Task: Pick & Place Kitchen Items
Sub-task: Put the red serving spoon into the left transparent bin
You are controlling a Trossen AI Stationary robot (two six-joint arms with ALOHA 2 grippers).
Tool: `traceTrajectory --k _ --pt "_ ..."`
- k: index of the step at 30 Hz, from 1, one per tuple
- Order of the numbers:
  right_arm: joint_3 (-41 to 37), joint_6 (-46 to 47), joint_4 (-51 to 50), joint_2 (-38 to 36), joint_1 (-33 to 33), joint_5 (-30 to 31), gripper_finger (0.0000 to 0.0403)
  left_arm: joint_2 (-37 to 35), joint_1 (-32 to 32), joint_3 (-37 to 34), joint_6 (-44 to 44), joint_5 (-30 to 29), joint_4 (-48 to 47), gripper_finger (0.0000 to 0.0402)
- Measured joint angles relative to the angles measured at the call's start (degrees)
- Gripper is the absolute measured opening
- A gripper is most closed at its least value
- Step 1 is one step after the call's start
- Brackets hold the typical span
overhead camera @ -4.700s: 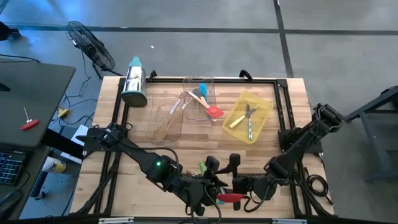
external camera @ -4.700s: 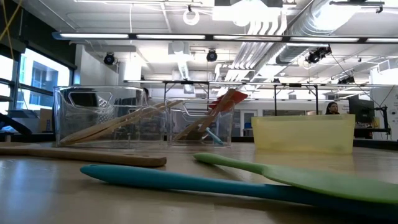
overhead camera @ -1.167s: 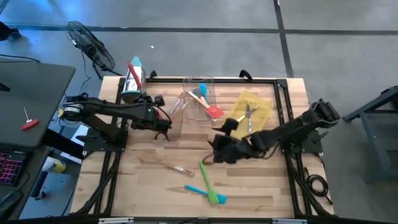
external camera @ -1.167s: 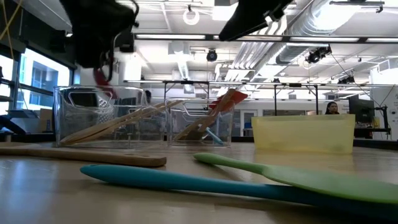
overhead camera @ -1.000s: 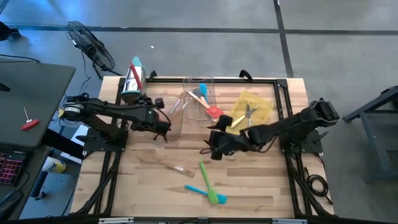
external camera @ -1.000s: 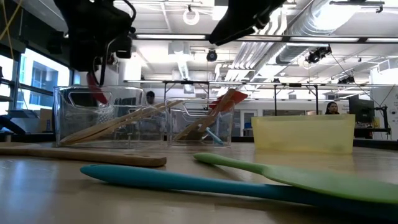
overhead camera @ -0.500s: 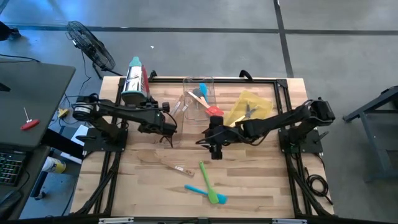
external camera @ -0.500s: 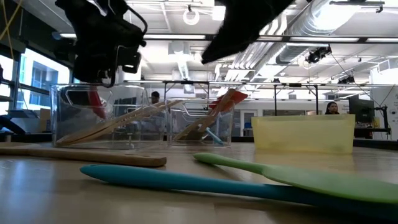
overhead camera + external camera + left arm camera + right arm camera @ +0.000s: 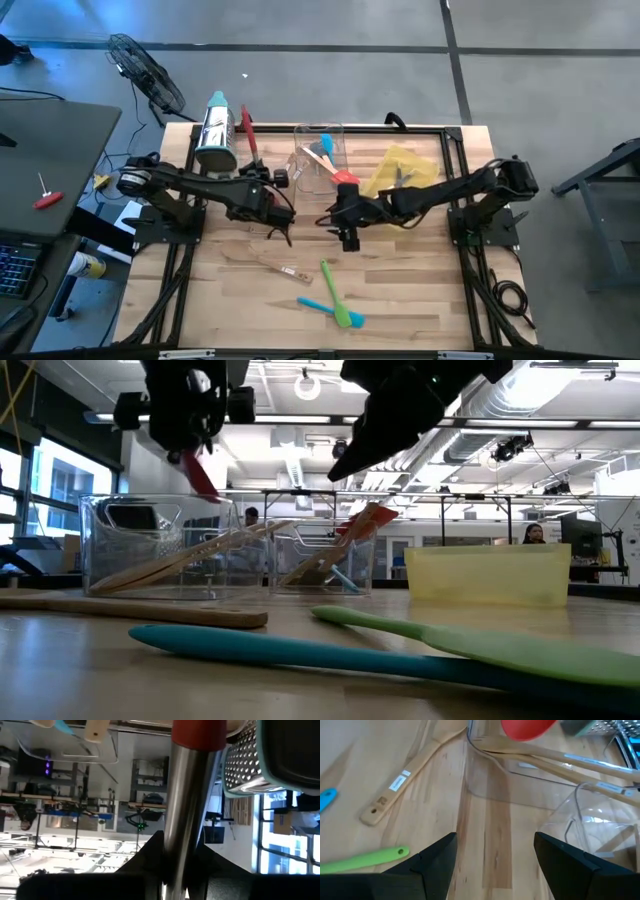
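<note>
I need to let go of the red serving spoon with my left gripper in the clear tray (image 9: 271,178), between the wooden utensils and the grater. The spoon now hangs above that tray.
My left gripper (image 9: 266,186) is shut on a red serving spoon with a steel handle. It holds the serving spoon above the left clear tray (image 9: 250,205), which contains wooden utensils. In the low view the serving spoon's red end (image 9: 201,474) hangs over the tray's rim. My right gripper (image 9: 345,230) is open and empty above the table's middle, fingers pointing down. A wooden spoon (image 9: 265,262), a green spatula (image 9: 328,280) and a teal spatula (image 9: 325,308) lie flat on the table nearer the front. My left gripper pinches the serving spoon's steel handle (image 9: 176,851) between its two fingers. The handle runs out past the fingers to the red end (image 9: 198,732). The serving spoon is lifted clear, tilted, with its red end toward the far edge.
A steel grater with a teal top (image 9: 215,135) stands at the far left. A second clear tray (image 9: 318,172) holds spatulas, and a yellow tray (image 9: 418,192) holds metal cutlery. Bare wood shows between the trays and the loose utensils (image 9: 485,845).
My left gripper has gone toward the table's right edge with the red serving spoon. The serving spoon has turned and its red end has risen from inside the clear tray to above the tray's rim. My right gripper has gone a little toward the far edge.
</note>
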Motion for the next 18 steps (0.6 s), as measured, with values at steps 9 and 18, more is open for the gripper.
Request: traceTrajectory --k 9,18 --pt "0.02 -0.49 0.50 -0.02 -1.01 -2.57 0.0257 2.98 0.06 -3.22 1.91 -0.82 4.99 0.0042" --pt "0.04 -0.44 0.46 -0.02 -1.01 -2.60 0.0257 7.22 0.07 -3.52 2.13 -2.13 13.04 0.0042"
